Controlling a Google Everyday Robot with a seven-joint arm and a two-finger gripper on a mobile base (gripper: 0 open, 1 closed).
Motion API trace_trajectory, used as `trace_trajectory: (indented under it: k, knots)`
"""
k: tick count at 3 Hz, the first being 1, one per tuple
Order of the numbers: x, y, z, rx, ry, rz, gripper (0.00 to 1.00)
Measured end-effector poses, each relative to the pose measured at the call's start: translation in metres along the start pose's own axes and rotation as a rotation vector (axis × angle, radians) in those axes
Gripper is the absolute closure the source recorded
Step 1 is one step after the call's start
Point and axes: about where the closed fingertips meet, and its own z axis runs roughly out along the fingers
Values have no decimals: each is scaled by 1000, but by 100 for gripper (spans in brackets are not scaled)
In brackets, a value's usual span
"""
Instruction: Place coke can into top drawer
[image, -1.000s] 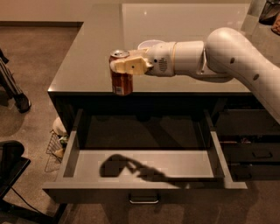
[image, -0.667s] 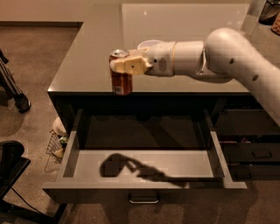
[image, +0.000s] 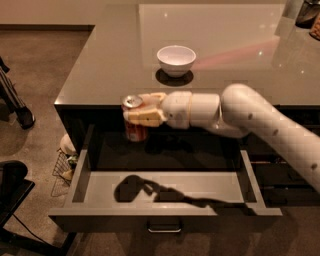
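My gripper is going to set the coke can down for me on the drawer's bottom at the shadow's end (image: 122, 181) nearest the wire basket. The can still hangs above the open drawer.
The coke can (image: 134, 131), red with a silver top, is upright in my gripper (image: 142, 113), whose cream fingers (image: 150, 116) are shut around its upper half. The white arm reaches in from the right. The can hangs in the air in front of the counter's front edge, above the back left part of the top drawer (image: 165, 212). The drawer is pulled wide open, grey inside, with a small silver handle (image: 164, 229) on its front. The shadow of arm and can lies on the drawer floor.
A white bowl (image: 176, 59) stands on the glossy grey counter (image: 100, 75) behind the gripper. Darker drawers (image: 280, 175) are to the right of the open one. A wire basket (image: 64, 162) and a black chair part (image: 12, 185) stand on the floor at left.
The can and gripper have come straight down, still over the open drawer; the white bowl has come fully into view behind them.
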Motion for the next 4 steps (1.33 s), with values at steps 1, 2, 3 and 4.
trace_trajectory:
  k: [1,2,3,4]
  knots:
    - [70,26,10,-59,6,-49,100]
    - [103,34,25,-92,10,-63,100]
    - [157,31,60,-103,-1,-24,100]
    - [189,27,75,-85,-6,36,100]
